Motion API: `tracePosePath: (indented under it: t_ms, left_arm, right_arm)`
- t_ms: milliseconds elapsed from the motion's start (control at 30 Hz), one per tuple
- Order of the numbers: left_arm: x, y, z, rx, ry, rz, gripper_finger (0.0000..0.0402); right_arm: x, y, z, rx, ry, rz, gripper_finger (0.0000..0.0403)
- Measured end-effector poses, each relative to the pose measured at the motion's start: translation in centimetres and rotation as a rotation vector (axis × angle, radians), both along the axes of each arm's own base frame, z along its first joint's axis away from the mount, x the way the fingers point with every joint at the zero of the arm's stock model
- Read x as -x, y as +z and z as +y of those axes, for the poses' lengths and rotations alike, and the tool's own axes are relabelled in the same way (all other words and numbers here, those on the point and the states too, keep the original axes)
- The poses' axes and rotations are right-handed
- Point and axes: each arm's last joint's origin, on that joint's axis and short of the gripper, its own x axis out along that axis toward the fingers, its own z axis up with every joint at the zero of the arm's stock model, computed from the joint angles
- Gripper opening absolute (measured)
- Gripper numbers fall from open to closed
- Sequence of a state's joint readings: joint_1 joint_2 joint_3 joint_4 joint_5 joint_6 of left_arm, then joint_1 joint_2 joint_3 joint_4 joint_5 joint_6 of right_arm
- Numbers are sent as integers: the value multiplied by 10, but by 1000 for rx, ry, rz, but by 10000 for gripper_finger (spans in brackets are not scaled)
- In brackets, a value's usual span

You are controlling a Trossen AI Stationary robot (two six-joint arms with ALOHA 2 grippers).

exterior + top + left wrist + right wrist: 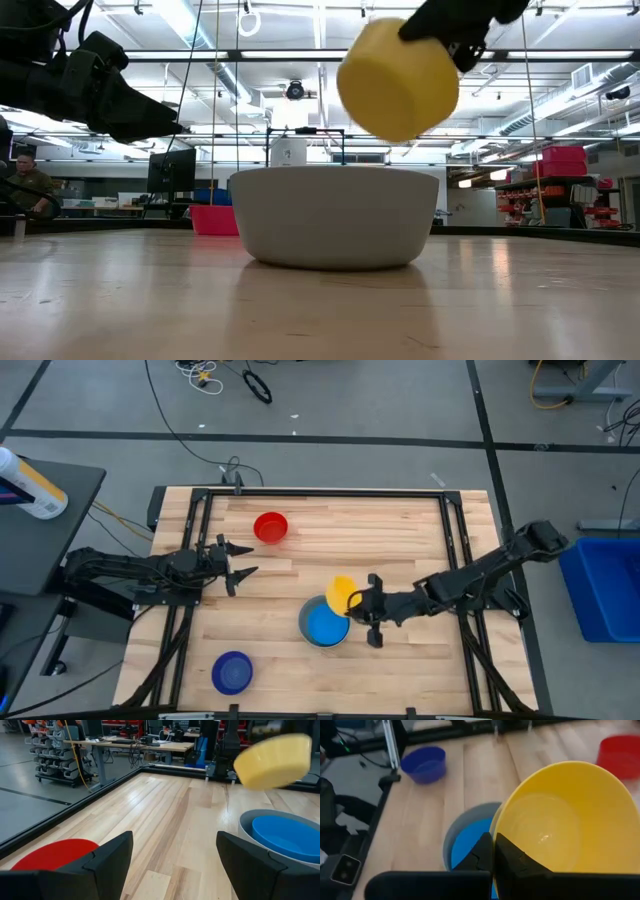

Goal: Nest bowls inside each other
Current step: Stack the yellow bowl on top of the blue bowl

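Observation:
My right gripper is to let go of the yellow bowl inside the light blue bowl [326, 624] [484, 846], the one that sits in the grey bowl.
My right gripper [357, 600] is shut on a yellow bowl [341, 593], which hangs tilted in the air [398, 78] over the far right rim of the pale grey bowl [334, 217]. A light blue bowl [325, 624] sits nested inside the grey one. The red bowl [270, 527] stands on its base at the far middle of the table, and the dark blue bowl [232, 672] stands near the front left. My left gripper [238, 560] waits open at the left, pointing level toward the right, with nothing between its fingers. My right gripper pinches the yellow bowl's rim [496, 829] on the side toward the table's right, one finger inside the bowl and one outside. The fingers come from the right, slanting down. The bowl is lifted clear and tilted, its base [385, 95] turned toward the near left.
The wooden table top [400, 540] has a black frame along its edges. A blue bin [605, 585] stands off the table to the right, and a bottle [30, 485] lies on a dark stand to the left.

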State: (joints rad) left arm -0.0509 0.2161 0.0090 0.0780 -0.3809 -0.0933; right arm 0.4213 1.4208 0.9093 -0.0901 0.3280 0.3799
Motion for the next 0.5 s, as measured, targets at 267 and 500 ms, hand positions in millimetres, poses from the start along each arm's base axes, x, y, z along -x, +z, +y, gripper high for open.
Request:
tracePosePath:
  t_ms: [267,500]
  left_arm:
    - [0,0,0,-1,1,0,294]
    - [0,0,0,-3,3,0,294]
  right_arm:
    - [-43,-23,22,15,82,191,0]
    - [-70,-19,34,12,163,310,0]
